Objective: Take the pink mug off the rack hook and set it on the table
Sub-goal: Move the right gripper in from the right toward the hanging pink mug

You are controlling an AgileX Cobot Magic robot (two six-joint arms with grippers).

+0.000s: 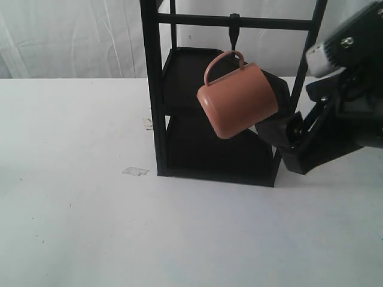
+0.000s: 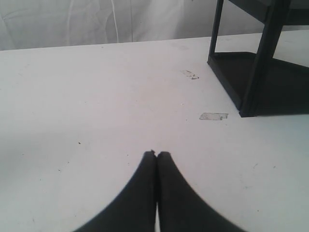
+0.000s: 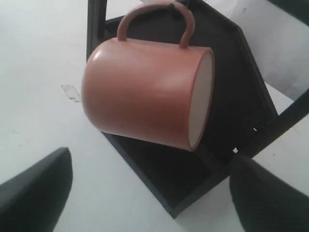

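Next, the robot's right gripper needs to move to the body of the pink mug (image 1: 241, 100) (image 3: 147, 94), under the mug's loop handle, and close there.
The pink mug (image 1: 239, 98) hangs tilted by its loop handle from the rack hook (image 1: 234, 34) on the top crossbar, mouth turned to the right. My right gripper (image 1: 274, 113) is open just right of the mug, near its rim. In the right wrist view the pink mug (image 3: 145, 92) fills the middle, cream inside showing. There my right gripper (image 3: 152, 162) has its fingers spread wide below the mug, touching nothing. Well left of the rack, my left gripper (image 2: 157, 153) is shut and empty over the table (image 1: 90, 209).
The tall black two-shelf rack (image 1: 157, 89) stands at the table's middle back, its upper shelf (image 3: 227, 96) behind the mug. A scrap of clear tape (image 1: 135, 171) lies left of the rack's foot, with the same tape (image 2: 213, 116) in the left wrist view.
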